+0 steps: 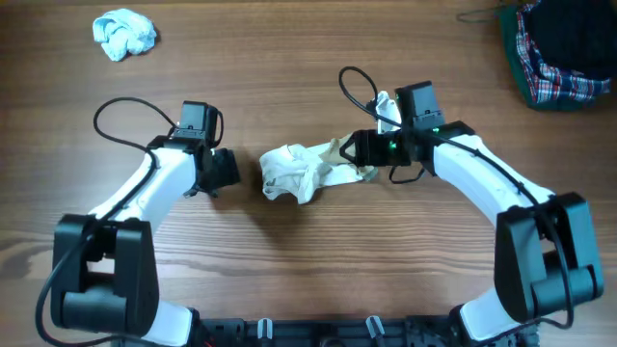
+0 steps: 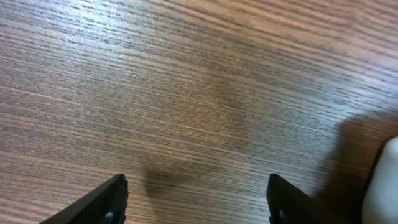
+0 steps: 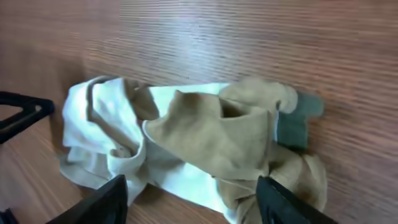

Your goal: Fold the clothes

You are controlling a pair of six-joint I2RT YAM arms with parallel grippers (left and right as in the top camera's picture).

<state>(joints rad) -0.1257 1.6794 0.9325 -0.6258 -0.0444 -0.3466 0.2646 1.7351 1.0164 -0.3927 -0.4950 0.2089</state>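
Observation:
The crumpled clothes are out of reach of my left gripper's fingers. My right gripper should take the tan end [image 1: 335, 152] and fold it over onto the rest of the clothes.
The clothes [image 1: 299, 172] lie crumpled on the wooden table between the two arms, a cream-white bundle with a tan-olive patch [image 3: 217, 127] toward its right end. My left gripper [image 1: 229, 169] sits just left of the bundle, open, with only bare wood between its fingers [image 2: 106, 202]. A pale edge of the clothes [image 2: 387, 180] shows at the far right of the left wrist view. My right gripper [image 1: 353, 150] hovers at the tan end, open. Its fingers [image 3: 102, 202] straddle the fabric [image 3: 186, 137] without closing on it.
A small light-blue cloth wad [image 1: 123, 33] lies at the back left. Plaid fabric [image 1: 559, 53] is heaped at the back right corner. Black cables loop up from both arms. The left gripper's dark tip [image 3: 22, 112] pokes into the right wrist view.

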